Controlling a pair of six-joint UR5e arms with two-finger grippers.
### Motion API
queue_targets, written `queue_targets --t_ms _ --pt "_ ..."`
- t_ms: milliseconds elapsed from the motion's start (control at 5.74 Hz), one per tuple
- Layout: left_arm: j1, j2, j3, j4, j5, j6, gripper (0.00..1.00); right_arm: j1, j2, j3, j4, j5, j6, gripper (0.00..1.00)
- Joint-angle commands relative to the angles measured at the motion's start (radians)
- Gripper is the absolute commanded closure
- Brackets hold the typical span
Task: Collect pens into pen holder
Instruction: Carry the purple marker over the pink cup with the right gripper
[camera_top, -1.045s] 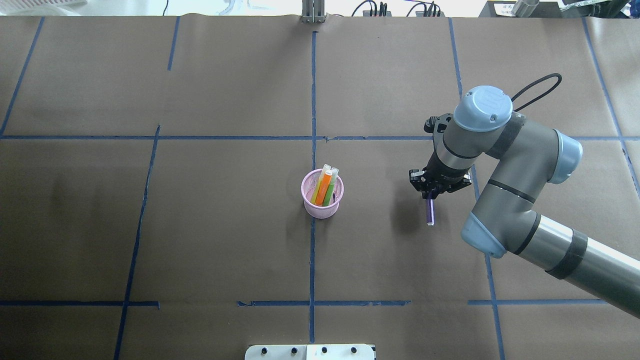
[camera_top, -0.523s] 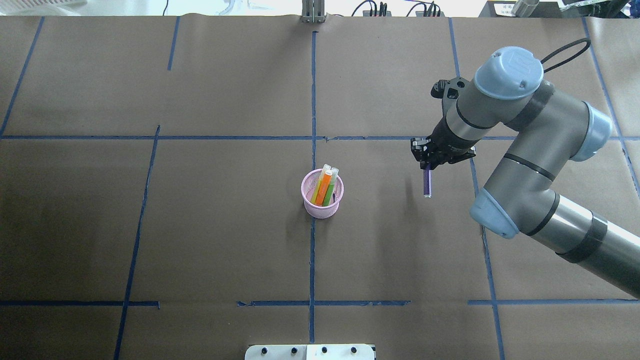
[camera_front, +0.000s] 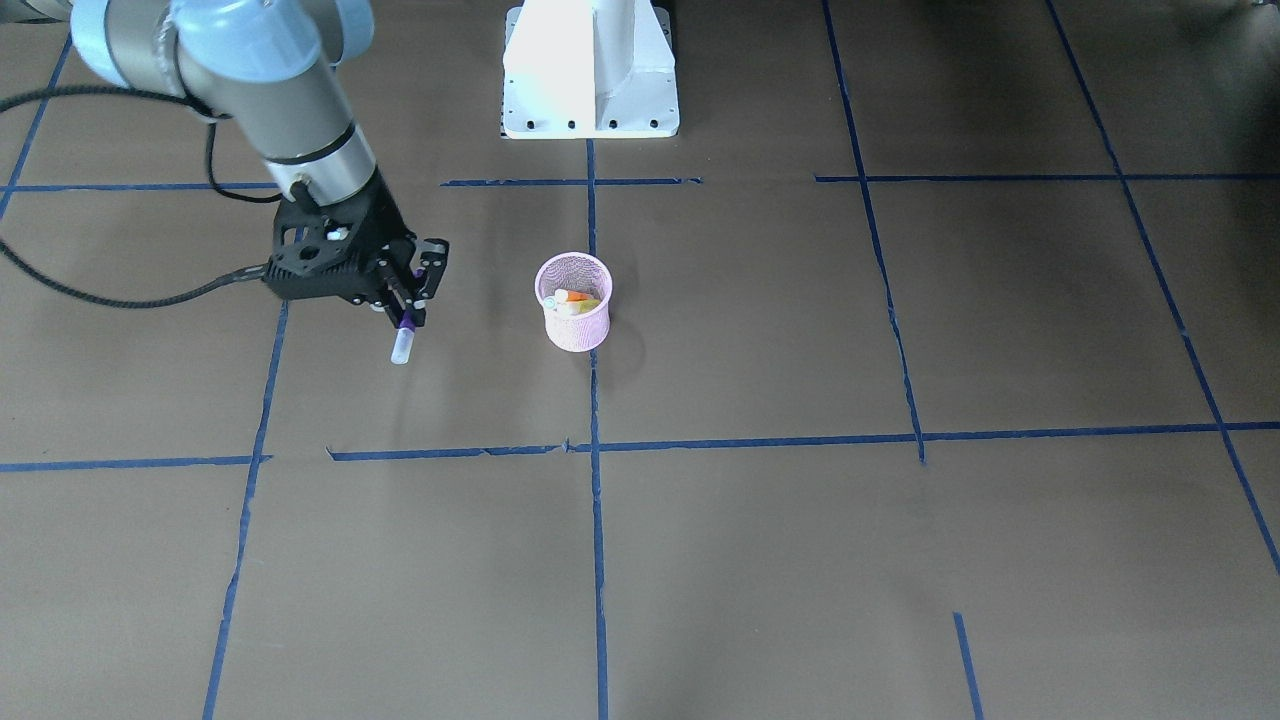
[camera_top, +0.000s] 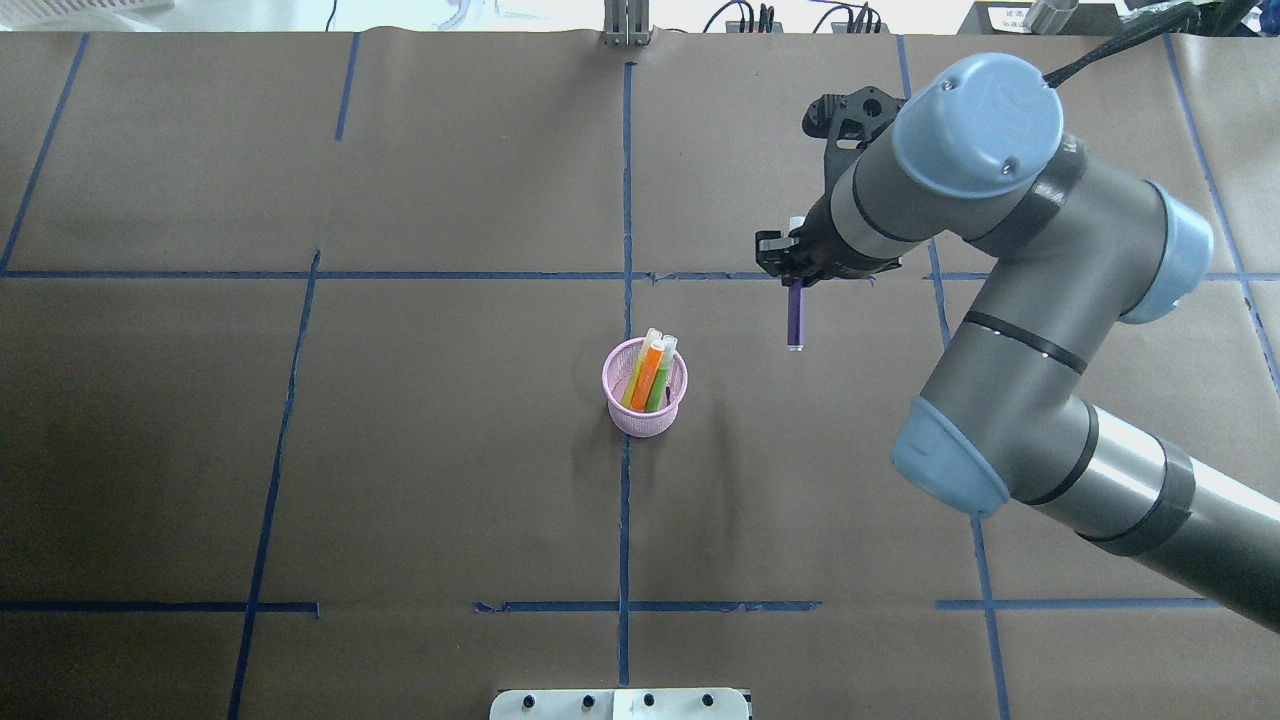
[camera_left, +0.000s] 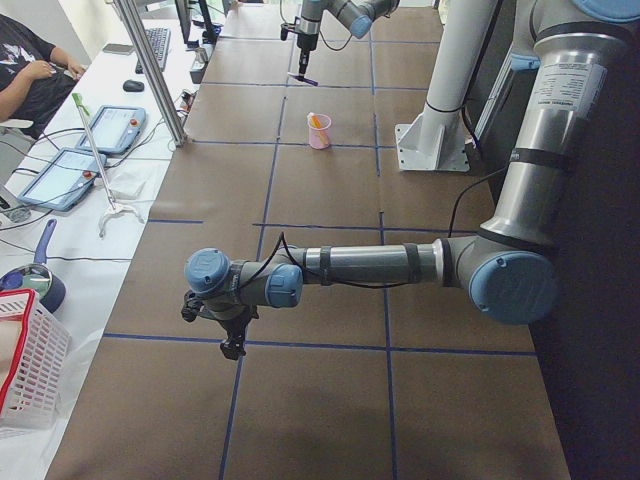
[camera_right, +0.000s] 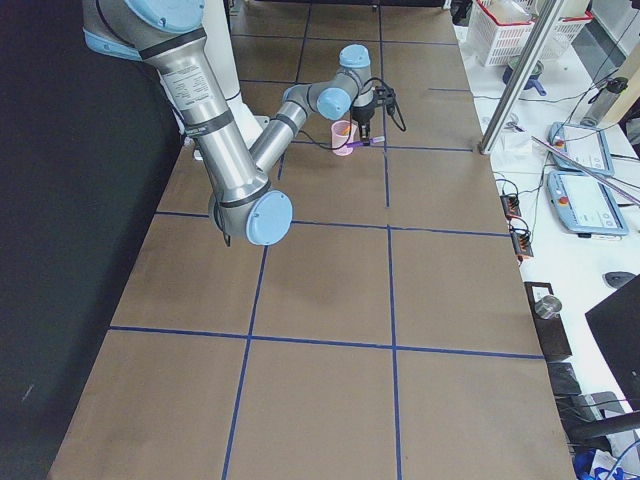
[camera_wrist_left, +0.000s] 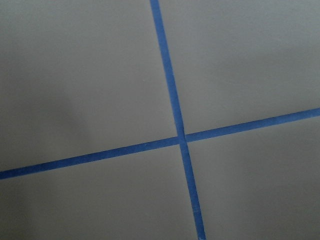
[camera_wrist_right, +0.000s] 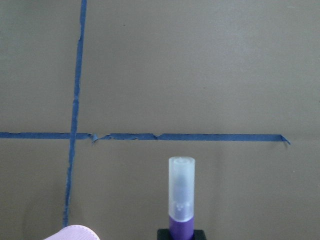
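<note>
My right gripper is holding the purple pen. I need to let it go inside the pink mesh pen holder (camera_front: 577, 293), next to the orange pen.
The pink mesh pen holder (camera_top: 645, 408) (camera_front: 573, 322) stands upright near the table's middle, holding an orange, a green and a yellow pen (camera_top: 651, 368) (camera_front: 571, 297). My right gripper (camera_top: 797, 283) (camera_front: 405, 314) hangs above the table to the holder's right and farther from my base in the overhead view. It is shut on a purple pen (camera_top: 796, 320) (camera_front: 403, 340) (camera_wrist_right: 181, 200) whose pale cap sticks out past the fingers. The holder's rim (camera_wrist_right: 72, 233) shows at the right wrist view's bottom left. My left gripper (camera_left: 232, 345) appears only in the exterior left view, low over the table; I cannot tell its state.
Blue tape lines (camera_top: 626, 200) divide the brown table cover. The white robot base (camera_front: 590, 70) stands at the table's near edge. Beside the table, a bench holds tablets (camera_left: 105, 128), a white basket (camera_left: 25, 360) and a metal post (camera_left: 150, 70); a person (camera_left: 25, 60) sits there.
My right arm has lifted the purple pen off the table and carried it away from my base and leftward, nearer the holder. The holder and its pens have not moved.
</note>
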Motion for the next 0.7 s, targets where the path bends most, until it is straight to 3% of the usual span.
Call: queue_targets --t_ms 0,174,348,523 --pt "-0.006 0.131 -0.145 -0.001 0.034 -0.012 0.00 -0.062 0.052 0.005 -0.029 -0.074 0.054 1.00" --pt "-0.005 0.184 -0.219 0.001 0.063 -0.050 0.00 -0.082 0.063 0.006 -0.026 -0.145 0.065 1.00" --pt "-0.005 0.186 -0.220 0.002 0.065 -0.050 0.00 -0.119 0.109 0.008 -0.023 -0.266 0.063 1.00" --pt "-0.003 0.192 -0.219 0.002 0.065 -0.050 0.00 -0.122 0.135 0.015 -0.020 -0.323 0.060 1.00"
